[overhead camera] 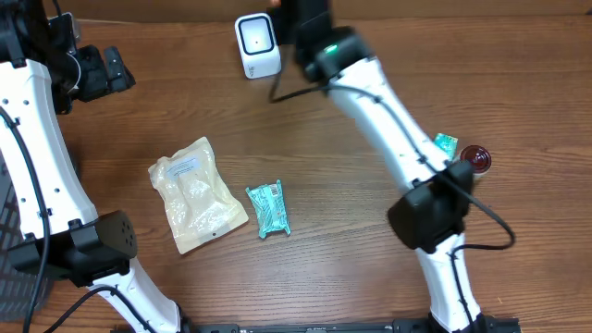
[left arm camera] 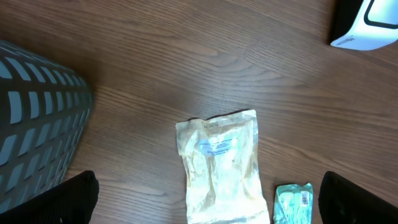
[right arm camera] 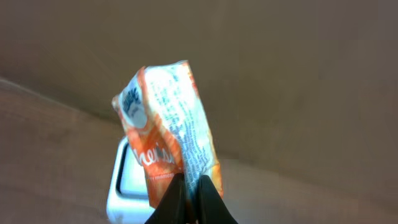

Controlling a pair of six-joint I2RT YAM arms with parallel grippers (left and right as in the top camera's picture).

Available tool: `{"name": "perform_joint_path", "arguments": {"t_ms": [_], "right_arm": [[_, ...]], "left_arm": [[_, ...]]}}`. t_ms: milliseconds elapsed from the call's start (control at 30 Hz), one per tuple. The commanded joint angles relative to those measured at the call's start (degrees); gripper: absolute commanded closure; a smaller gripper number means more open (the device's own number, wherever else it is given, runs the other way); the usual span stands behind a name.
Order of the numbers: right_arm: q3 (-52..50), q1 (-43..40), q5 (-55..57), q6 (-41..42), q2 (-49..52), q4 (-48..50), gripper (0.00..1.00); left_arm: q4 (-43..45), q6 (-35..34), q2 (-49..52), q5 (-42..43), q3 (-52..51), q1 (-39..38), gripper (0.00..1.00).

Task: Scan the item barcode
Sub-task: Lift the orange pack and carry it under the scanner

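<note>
Next, I set the orange snack packet on the table (overhead camera: 413,159) with my right gripper, beside the green packet, opposite the red round item.
My right gripper (right arm camera: 191,194) is shut on the lower edge of an orange and white snack packet (right arm camera: 166,121), which it holds upright in the air. Right behind the packet stands the white barcode scanner (right arm camera: 126,186), with its window facing the packet. From overhead the scanner (overhead camera: 256,44) sits at the table's far middle, with the right arm reaching up beside it. The packet is nearly hidden there. My left gripper (left arm camera: 208,208) hangs open and empty above the table at the far left.
A pale vacuum pouch (overhead camera: 196,194) and a teal packet (overhead camera: 268,209) lie mid-table, within the left gripper's view. A green packet (overhead camera: 447,143) and a red round item (overhead camera: 475,159) lie at the right. A dark mesh basket (left arm camera: 31,124) stands at the left.
</note>
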Motion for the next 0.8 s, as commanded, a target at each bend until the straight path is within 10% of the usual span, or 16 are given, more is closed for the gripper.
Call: {"name": "perform_joint_path", "arguments": {"t_ms": [0,233,767], "right_arm": [[0.8,1.0,7.8,-13.3,5.6,5.3,0.96],[0.8,1.7,9.9,-26.9,14.2,15.8,0.96],[0.8,2.5,11.2,-27.2,16.6,17.4,0.96]], "left_arm": [[0.0,0.9,0.1,-0.2,0.0,-0.4,0.01],[0.0,0.9,0.1,-0.2,0.0,-0.4,0.0],[0.0,0.9,0.1,-0.2,0.0,-0.4,0.01]]}}
